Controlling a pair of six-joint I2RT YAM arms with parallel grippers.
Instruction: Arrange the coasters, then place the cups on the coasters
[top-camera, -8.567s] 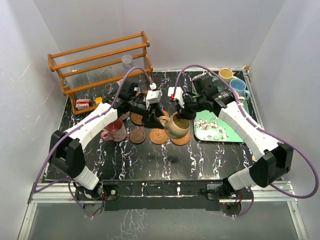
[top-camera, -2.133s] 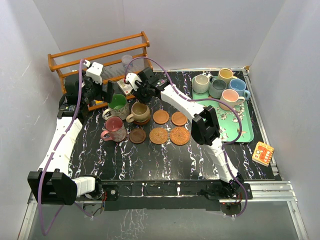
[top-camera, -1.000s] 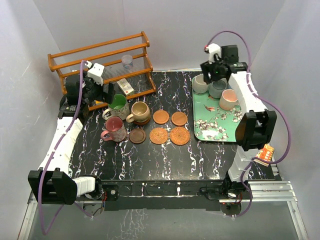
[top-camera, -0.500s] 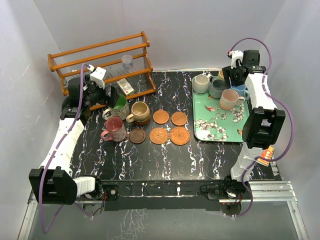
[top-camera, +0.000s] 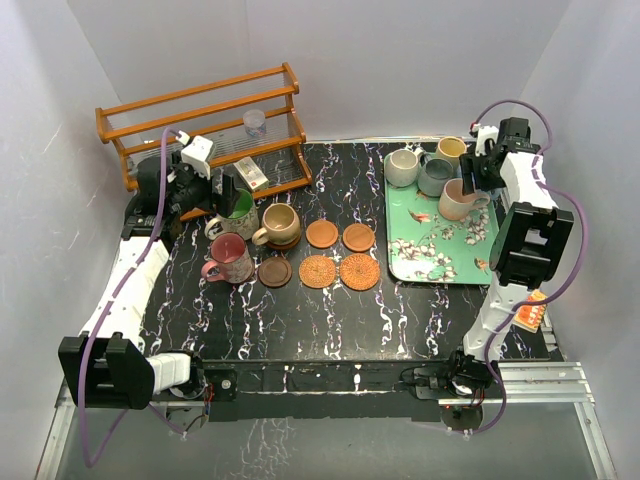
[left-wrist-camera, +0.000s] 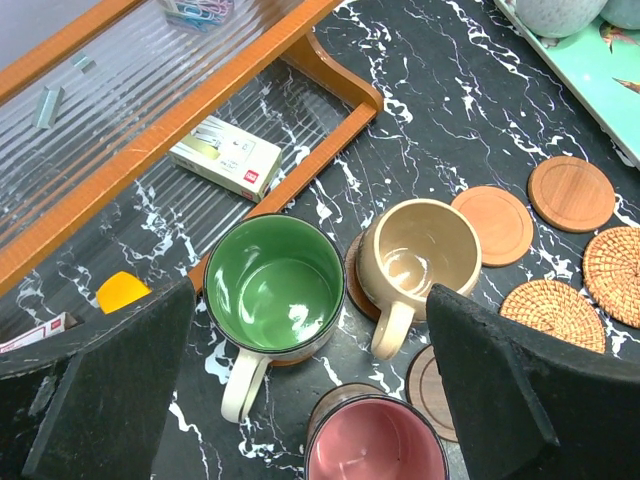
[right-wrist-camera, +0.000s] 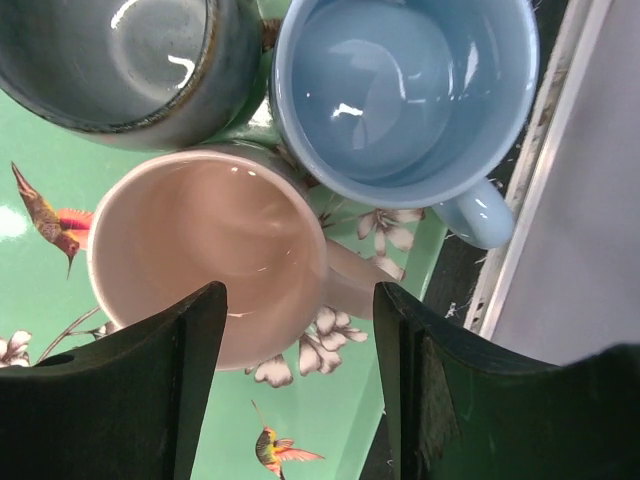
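Note:
My right gripper will grip the pink cup's rim (top-camera: 475, 197) (right-wrist-camera: 318, 288), with one finger inside the cup, to lift it off the tray.
My left gripper (top-camera: 226, 190) (left-wrist-camera: 310, 296) hangs open above the green cup (top-camera: 237, 206) (left-wrist-camera: 272, 285), touching nothing. The tan cup (top-camera: 281, 222) (left-wrist-camera: 420, 255) stands on a brown coaster, and the maroon cup (top-camera: 230, 258) (left-wrist-camera: 375, 445) stands in front of them. Bare coasters lie beside them: two wood (top-camera: 321, 233) (top-camera: 358, 237), one dark (top-camera: 274, 271), two wicker (top-camera: 317, 271) (top-camera: 359, 271). My right gripper (top-camera: 478, 170) (right-wrist-camera: 300, 300) is open, its fingers either side of the pink cup's (right-wrist-camera: 200, 260) rim by the handle, next to the blue (right-wrist-camera: 400, 90) and grey-blue (right-wrist-camera: 110, 60) cups.
The green flowered tray (top-camera: 440, 255) (right-wrist-camera: 330, 440) also holds a cream cup (top-camera: 402, 166) and a yellow cup (top-camera: 451, 148). A wooden rack (top-camera: 200, 120) with a clear plastic cup (top-camera: 255, 122) and a small box (top-camera: 250, 175) stands at the back left. An orange block (top-camera: 527, 310) lies at the right edge.
My right arm has swung rightward along the back of the tray and settled over the pink cup, its jaws widening. The left gripper has shifted far left toward the green cup.

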